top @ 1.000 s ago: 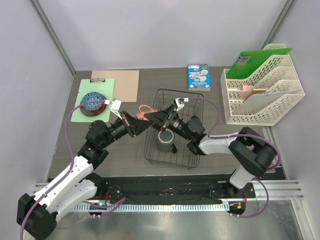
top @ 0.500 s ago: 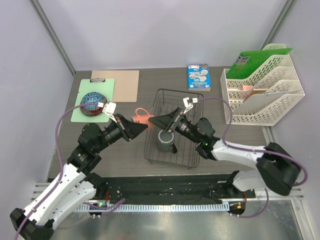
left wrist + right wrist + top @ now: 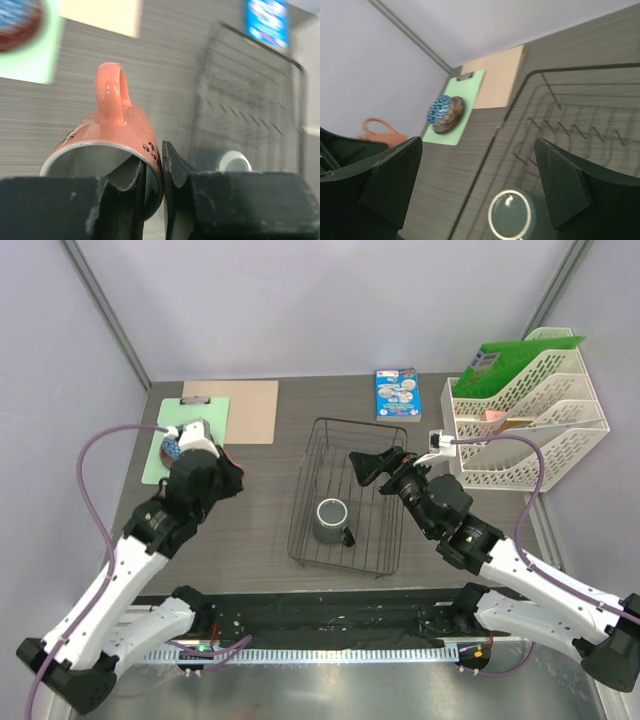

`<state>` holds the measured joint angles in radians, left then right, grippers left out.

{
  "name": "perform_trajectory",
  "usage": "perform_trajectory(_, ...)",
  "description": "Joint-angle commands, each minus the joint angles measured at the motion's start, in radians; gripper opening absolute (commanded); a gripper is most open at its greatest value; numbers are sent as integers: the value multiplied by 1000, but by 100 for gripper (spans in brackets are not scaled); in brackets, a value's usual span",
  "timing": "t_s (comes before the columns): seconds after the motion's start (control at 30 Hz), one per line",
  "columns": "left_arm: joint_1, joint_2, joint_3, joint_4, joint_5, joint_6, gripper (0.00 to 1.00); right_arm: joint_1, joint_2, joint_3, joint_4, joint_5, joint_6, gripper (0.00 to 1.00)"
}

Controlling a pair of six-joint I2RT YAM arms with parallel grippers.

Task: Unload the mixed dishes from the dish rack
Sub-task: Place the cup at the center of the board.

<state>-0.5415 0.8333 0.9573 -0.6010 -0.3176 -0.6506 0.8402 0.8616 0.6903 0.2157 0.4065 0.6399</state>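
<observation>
Next, I release the salmon-pink cup from my left gripper on the bare table [image 3: 160, 504] just in front of the green clipboard.
My left gripper [image 3: 152, 192] is shut on the rim of the salmon-pink cup [image 3: 112, 132], one finger inside and one outside, holding it above the table left of the dish rack [image 3: 250, 95]. From above, the left gripper [image 3: 226, 480] hides the cup. My right gripper [image 3: 366, 466] is open and empty over the rack's [image 3: 392, 540] far right part. In the right wrist view it [image 3: 477, 195] is above the grey-green mug [image 3: 511, 218]. The mug [image 3: 332, 521] stands upside down in the rack. The blue-inside bowl [image 3: 444, 112] sits on a green clipboard [image 3: 462, 102]; the plate is not clearly seen.
A tan board [image 3: 250, 408] lies behind the green clipboard [image 3: 160, 465]. A blue box [image 3: 398, 394] lies behind the rack. A white tiered file tray [image 3: 525, 425] with a green folder stands at the right.
My left gripper has drawn back to the left with the pink cup, away from the rack. My right gripper has pulled back to the right and up, away from the cup.
</observation>
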Motion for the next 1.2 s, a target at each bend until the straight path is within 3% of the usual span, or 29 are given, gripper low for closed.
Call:
perform_trajectory(0.0, 69, 163, 181, -183, -248, 52, 0, -3, -16, -17, -131, 110, -74, 99)
perform_trajectory(0.1, 179, 249, 215, -186, -216, 46, 0, -1, -10, -28, -137, 85, -59, 100)
perform_trajectory(0.23, 418, 340, 233, -171, -83, 32, 0, -3, -13, -51, -144, 49, -33, 100)
perform_trajectory(0.4, 527, 533, 284, -218, -84, -23, 0, -3, -22, -112, -72, -17, 20, 100)
perform_trajectory(0.7, 738, 702, 215, -98, -57, -72, 0, 0, 5, -137, -44, -81, 49, 100)
perform_trajectory(1.07, 775, 880, 264, -98, -67, -60, 0, 2, -41, -181, -64, -60, 38, 100)
perform_trajectory(1.13, 775, 882, 258, -94, -54, -49, 3, 2, -41, -186, -64, -57, 37, 100)
perform_trajectory(1.17, 776, 882, 258, -95, -49, -44, 11, 0, -38, -187, -62, -57, 37, 100)
